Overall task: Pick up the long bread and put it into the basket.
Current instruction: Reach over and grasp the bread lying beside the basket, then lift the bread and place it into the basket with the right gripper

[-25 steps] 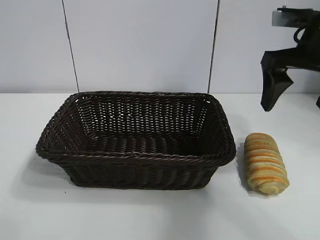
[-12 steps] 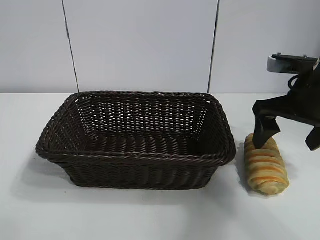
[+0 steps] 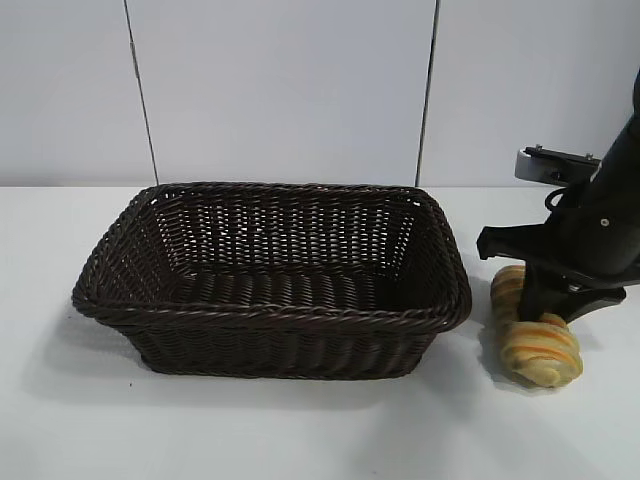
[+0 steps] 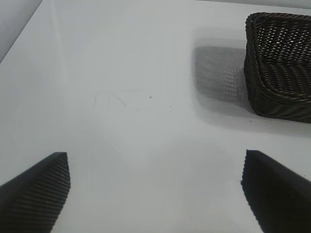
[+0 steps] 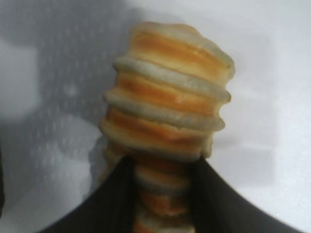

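Next, I release the long bread from my right gripper on the basket's bottom (image 3: 281,282), parallel to its long sides.
The long bread (image 3: 538,347), a striped golden-tan loaf, lies on the white table just right of the dark wicker basket (image 3: 270,316). My right gripper (image 3: 540,302) has come down over the loaf's far half and is shut on it; the right wrist view shows the bread (image 5: 170,107) squeezed between both black fingers (image 5: 112,204). The loaf still rests on the table. My left gripper (image 4: 155,194) hangs open over bare table, with a corner of the basket (image 4: 282,63) in its view. The left arm does not show in the exterior view.
The table (image 3: 300,430) stretches in front of the basket and to its left. A pale wall with two vertical seams stands behind. The basket's right rim lies close to the bread.
The right arm dropped from high at the back right down onto the bread, and its fingers went from wide open to shut on the loaf. Left gripper unchanged.
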{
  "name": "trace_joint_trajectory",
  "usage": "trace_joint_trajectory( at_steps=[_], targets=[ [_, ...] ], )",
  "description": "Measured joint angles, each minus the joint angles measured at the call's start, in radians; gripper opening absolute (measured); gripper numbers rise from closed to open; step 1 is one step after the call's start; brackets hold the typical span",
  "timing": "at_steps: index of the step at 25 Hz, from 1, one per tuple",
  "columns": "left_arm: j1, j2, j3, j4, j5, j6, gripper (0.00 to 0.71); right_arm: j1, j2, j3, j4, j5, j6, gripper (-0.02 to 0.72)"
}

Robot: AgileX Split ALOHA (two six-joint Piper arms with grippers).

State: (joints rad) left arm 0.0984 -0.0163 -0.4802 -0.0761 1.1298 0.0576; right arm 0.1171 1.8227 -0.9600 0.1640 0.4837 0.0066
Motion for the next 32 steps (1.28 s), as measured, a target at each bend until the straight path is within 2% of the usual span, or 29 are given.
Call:
trace_joint_trajectory(
  at_steps=[3,13,17,20,24,26,28,29,32],
  targets=[
    [0.0,0.0,0.0,0.0,0.0,0.0,0.694,0.0,-0.072,-0.011,-0.002,0.033,0.001,0.062],
    [0.0,0.0,0.0,0.0,-0.001,0.0,0.694,0.0,-0.211,-0.248,-0.001,0.25,0.008,0.062],
    [0.0,0.0,0.0,0.0,-0.001,0.0,0.694,0.01,-0.211,-0.328,0.026,0.312,-0.023,0.062],
    [0.0,0.0,0.0,0.0,-0.001,0.0,0.694,0.068,-0.211,-0.371,0.028,0.332,-0.034,0.062],
    [0.0,0.0,0.0,0.0,-0.001,0.0,0.694,0.195,-0.21,-0.402,0.029,0.334,-0.038,0.062],
    [0.0,0.0,0.0,0.0,-0.001,0.0,0.694,0.264,-0.195,-0.417,0.011,0.333,-0.05,0.062],
    [0.0,0.0,0.0,0.0,-0.001,0.0,0.694,0.316,-0.176,-0.43,-0.026,0.327,-0.113,0.062],
    [0.0,0.0,0.0,0.0,-0.001,0.0,0.694,0.342,-0.163,-0.433,-0.053,0.316,-0.18,0.062],
    [0.0,0.0,0.0,0.0,-0.001,0.0,0.694,0.397,-0.128,-0.44,-0.1,0.288,-0.488,0.062]
  ],
)
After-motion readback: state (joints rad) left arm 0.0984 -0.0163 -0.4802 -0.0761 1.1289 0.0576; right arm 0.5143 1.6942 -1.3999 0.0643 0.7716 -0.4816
